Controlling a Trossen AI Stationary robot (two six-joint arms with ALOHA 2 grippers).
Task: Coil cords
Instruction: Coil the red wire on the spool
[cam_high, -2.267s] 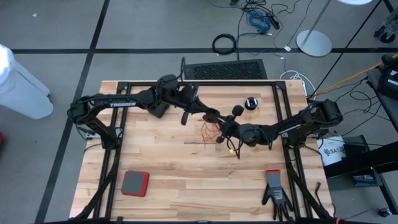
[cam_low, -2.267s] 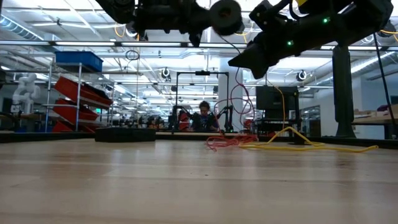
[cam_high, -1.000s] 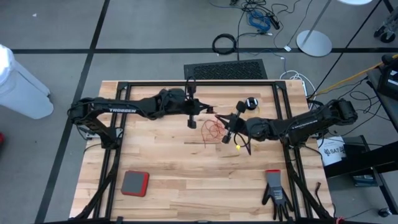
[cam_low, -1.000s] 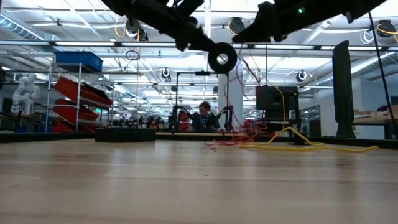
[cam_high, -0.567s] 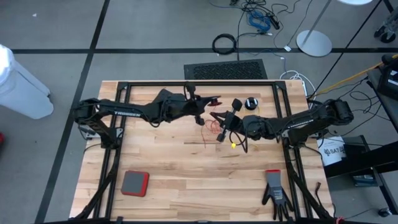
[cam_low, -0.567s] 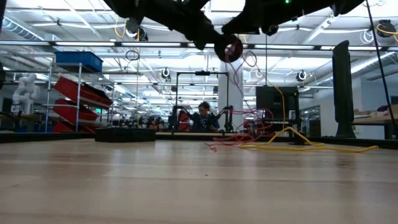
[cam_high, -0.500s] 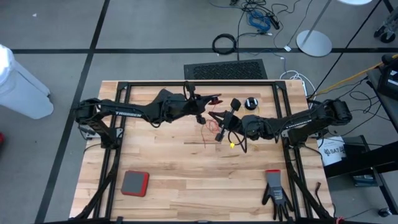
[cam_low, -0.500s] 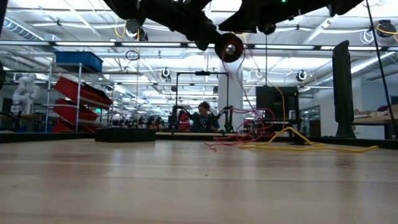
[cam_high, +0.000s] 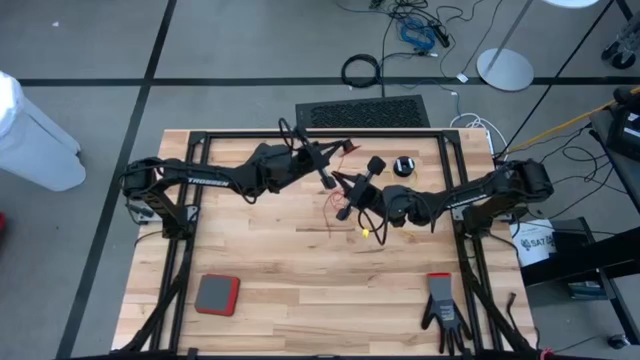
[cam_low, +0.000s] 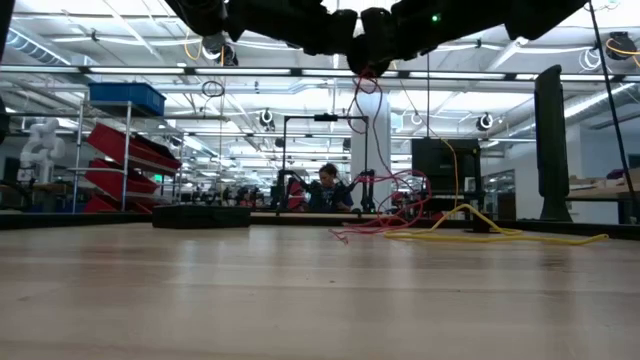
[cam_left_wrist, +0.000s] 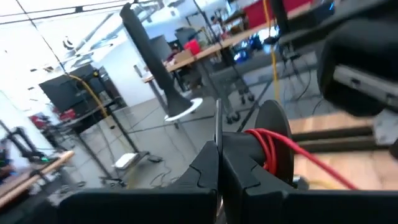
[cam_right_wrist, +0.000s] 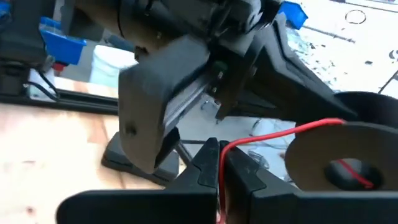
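The reel and my left gripper crowd my right gripper's way, so it should open, back clear and grab the reddish-orange cord hanging (cam_low: 379, 118) below.
My left gripper (cam_left_wrist: 217, 149) is shut on a small black reel (cam_left_wrist: 268, 134) wound with the reddish-orange cord (cam_right_wrist: 273, 134), high over the table's far middle. My right gripper (cam_right_wrist: 217, 149) is close beside it, shut on that cord. Below the grippers the cord hangs in a loop (cam_low: 364, 95), and the rest of it lies in a loose tangle (cam_low: 385, 215) on the table. The yellow cord (cam_low: 490, 233) lies on the table. Its reel (cam_high: 403, 166) sits flat near the far right. My left gripper pinches the reel's thin flange (cam_left_wrist: 217, 127) by its rim between both fingers, reaching in about level from the table's left. The reel is lifted clear, on edge, with its wound hub beside the fingers. My right gripper pinches a single strand of the reddish-orange cord (cam_right_wrist: 220, 155) between its fingers, a short way from the reel, coming about level from the table's right. The strand arches from the fingers over to the reel (cam_right_wrist: 348, 155).
A red-and-grey pad (cam_high: 217, 294) lies near the front left and a black glove (cam_high: 443, 310) near the front right. A black grille (cam_high: 365, 112) sits at the far edge. Black frame rails (cam_high: 190, 215) run along the table's sides.
My left gripper has tipped up, rolled and gone a little toward the far edge, carrying the reel higher. My right gripper has moved toward the table's left, closer to the reel. The reddish-orange cord between reel and table has been drawn up into a hanging loop.
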